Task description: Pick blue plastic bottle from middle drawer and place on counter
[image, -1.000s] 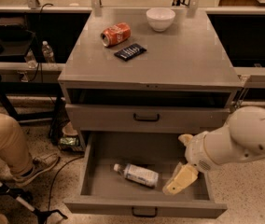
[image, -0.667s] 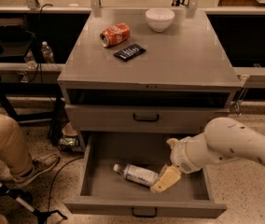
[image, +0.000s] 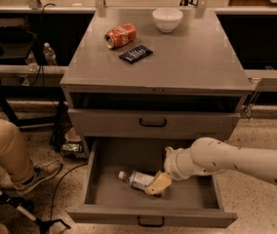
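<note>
The body of the blue plastic bottle (image: 151, 185) will be gripped by my gripper, which will close on it toward the end that is away from the bottle's white cap.
The blue plastic bottle (image: 136, 180) lies on its side in the open middle drawer (image: 149, 211), white cap pointing left. My gripper (image: 157, 185) reaches in from the right on a white arm and sits at the bottle's right end, its tan fingers (image: 159, 182) covering that end. The counter (image: 177, 57) is the grey top of the cabinet, above and behind.
On the counter lie a red soda can (image: 120, 35), a dark flat packet (image: 135, 53) and a white bowl (image: 167, 19). The shallower drawer (image: 153, 123) above is closed. A seated person's leg and shoe (image: 16, 152) are at the left. A small clear bottle (image: 49, 54) stands far left.
My arm has swung left across the drawer, and the gripper has gone from the drawer's right side to the bottle's right end.
</note>
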Controlling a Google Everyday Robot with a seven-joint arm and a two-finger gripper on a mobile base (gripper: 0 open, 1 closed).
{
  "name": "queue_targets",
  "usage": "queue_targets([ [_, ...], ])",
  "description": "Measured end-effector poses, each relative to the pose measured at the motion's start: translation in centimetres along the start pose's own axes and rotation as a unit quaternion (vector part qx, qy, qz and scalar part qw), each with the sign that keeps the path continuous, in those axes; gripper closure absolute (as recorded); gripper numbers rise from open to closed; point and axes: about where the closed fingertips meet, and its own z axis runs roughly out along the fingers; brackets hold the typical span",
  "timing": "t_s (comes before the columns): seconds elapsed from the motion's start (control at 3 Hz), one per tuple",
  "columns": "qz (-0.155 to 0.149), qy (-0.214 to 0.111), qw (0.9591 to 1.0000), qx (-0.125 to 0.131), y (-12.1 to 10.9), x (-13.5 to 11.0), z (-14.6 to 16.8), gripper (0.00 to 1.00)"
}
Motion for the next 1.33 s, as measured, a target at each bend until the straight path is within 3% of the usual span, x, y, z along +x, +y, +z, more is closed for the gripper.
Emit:
queue_targets([
  [0.67,-0.04,0.024,0.9989,0.001,-0.5,1.0,4.5,0.0],
  [1.33,-0.069,0.055,0.9961,-0.011,0.6,1.5,10.4,0.0],
])
